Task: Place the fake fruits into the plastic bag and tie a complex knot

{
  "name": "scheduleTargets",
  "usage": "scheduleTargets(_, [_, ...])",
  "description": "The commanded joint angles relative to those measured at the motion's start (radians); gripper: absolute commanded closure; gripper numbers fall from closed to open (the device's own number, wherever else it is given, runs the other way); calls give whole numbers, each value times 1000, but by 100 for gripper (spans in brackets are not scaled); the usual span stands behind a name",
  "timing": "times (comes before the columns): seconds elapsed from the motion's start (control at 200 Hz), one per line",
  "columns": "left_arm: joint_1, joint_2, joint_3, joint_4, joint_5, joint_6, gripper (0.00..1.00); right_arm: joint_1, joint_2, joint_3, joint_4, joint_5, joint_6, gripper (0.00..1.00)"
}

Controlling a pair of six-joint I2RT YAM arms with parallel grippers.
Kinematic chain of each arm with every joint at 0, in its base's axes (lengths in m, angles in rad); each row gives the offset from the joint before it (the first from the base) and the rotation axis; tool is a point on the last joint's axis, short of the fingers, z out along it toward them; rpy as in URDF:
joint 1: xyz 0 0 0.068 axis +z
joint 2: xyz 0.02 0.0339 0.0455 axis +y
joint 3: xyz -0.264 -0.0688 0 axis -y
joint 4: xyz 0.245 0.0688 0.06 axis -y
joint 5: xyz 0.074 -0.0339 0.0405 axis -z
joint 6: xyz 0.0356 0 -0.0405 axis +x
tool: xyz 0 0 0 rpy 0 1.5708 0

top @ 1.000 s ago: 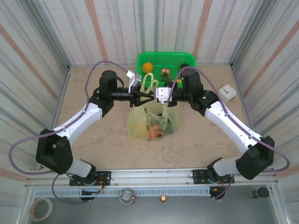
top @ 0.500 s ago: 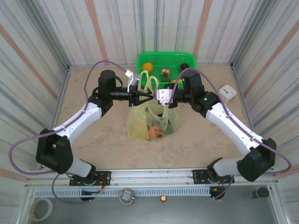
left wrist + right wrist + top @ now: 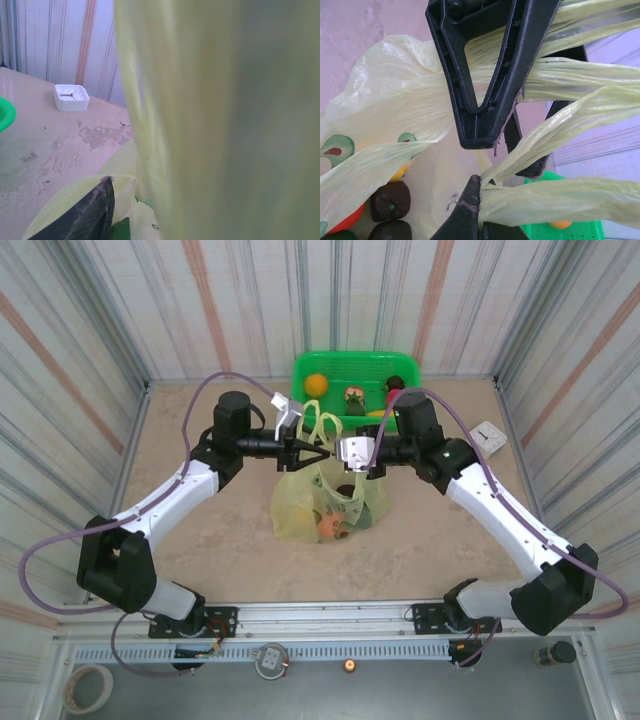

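The piece of the bag's handle in my right gripper is outside my left gripper's fingers. I will open my left gripper and take that piece beside the others (image 3: 540, 80).
The plastic bag (image 3: 300, 502) hangs mid-table, yellow-green with avocado prints, its handles pulled up between both grippers. An orange fake fruit (image 3: 328, 527) shows through it. In the right wrist view dark brown fruits (image 3: 390, 200) and a yellow one (image 3: 400, 174) lie inside. My right gripper (image 3: 347, 452) is shut on a twisted handle strand (image 3: 555, 202), which is pinched at its fingertips (image 3: 472, 192). My left gripper (image 3: 316, 449) meets it from the left. Its black fingers (image 3: 480, 100) stand apart with handle strands running between them. Bag plastic (image 3: 225, 120) covers most of the left wrist view beside one finger (image 3: 85, 215).
A rigid green basket (image 3: 300, 368) stands at the back wall behind the bag. It holds an orange fruit (image 3: 315, 383), a red one (image 3: 393, 385) and others. A small white clock (image 3: 490, 437) lies at the right. Striped walls enclose the sandy tabletop.
My right gripper has shifted slightly toward the near edge with the handle, and its arm has swung outward. The left gripper's jaws have widened a little. The bag's top has drawn tighter.
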Motion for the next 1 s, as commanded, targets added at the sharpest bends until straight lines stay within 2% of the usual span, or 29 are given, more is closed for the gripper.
scheduleTargets(0.0, [3,-13,-2,-13,-6,22,51,8,-42,-3,7,7,-4,100])
scheduleTargets(0.326, [17,2,16,-24,12,20,76,-9,-98,-44,31,19,-9,100])
scheduleTargets(0.411, [12,-1,20,-53,15,45,78,-8,-85,-28,24,28,-10,100])
scheduleTargets(0.556, [-13,-5,36,-132,14,112,77,0,-31,29,-44,53,-48,100])
scheduleTargets(0.992, [-15,-12,33,-101,51,87,56,39,24,71,-99,25,-87,100])
